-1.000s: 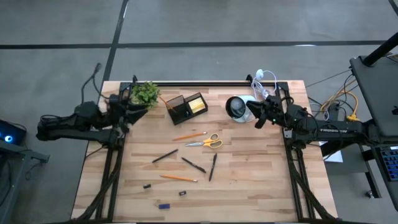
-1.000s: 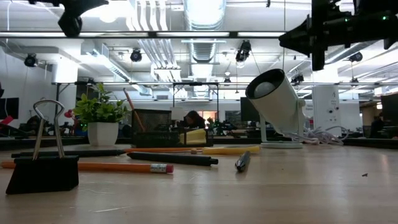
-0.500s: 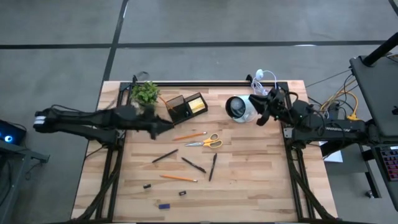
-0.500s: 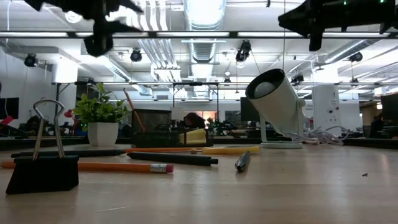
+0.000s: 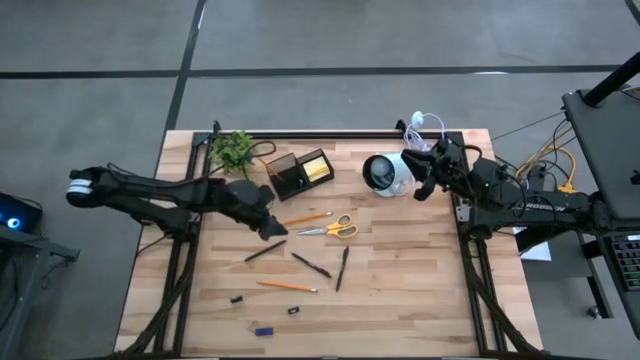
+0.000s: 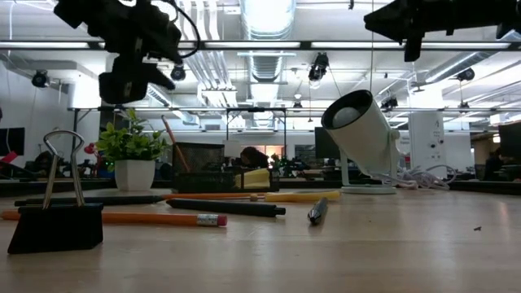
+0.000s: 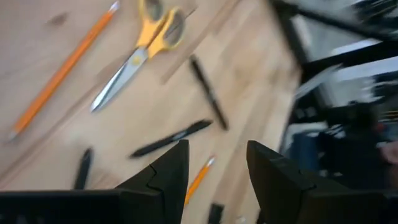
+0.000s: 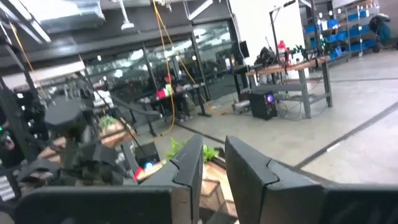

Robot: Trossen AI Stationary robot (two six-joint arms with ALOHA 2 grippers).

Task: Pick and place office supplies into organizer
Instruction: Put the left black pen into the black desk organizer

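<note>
My left gripper closes next on the middle of the dark pen (image 5: 265, 251) farthest from the white lamp.
The office supplies lie loose on the wooden table: yellow-handled scissors (image 5: 330, 228) (image 7: 143, 53), two orange pencils (image 5: 305, 217) (image 5: 287, 286), dark pens (image 5: 265, 250) (image 5: 311, 265) (image 5: 342, 268), and small dark and blue bits (image 5: 237, 298) (image 5: 263, 330). The black organizer (image 5: 300, 172) stands at the far side with a yellow block in it. My left gripper (image 5: 268, 224) (image 7: 214, 158) hangs open above the table between the organizer and the pens, slanting down and holding nothing. My right gripper (image 5: 420, 186) (image 8: 214, 163) is raised at the far right beside the white lamp, its fingers a narrow gap apart and empty.
A small green plant (image 5: 233, 150) stands at the far left corner. A white round lamp (image 5: 383, 172) and a white coiled cable (image 5: 425, 128) are at the far right. A black binder clip (image 6: 57, 220) stands close to the low camera.
My left gripper has swung out from the far left corner by the plant toward the table's middle, sinking and tipping downward over the pens. My right gripper has risen a little.
</note>
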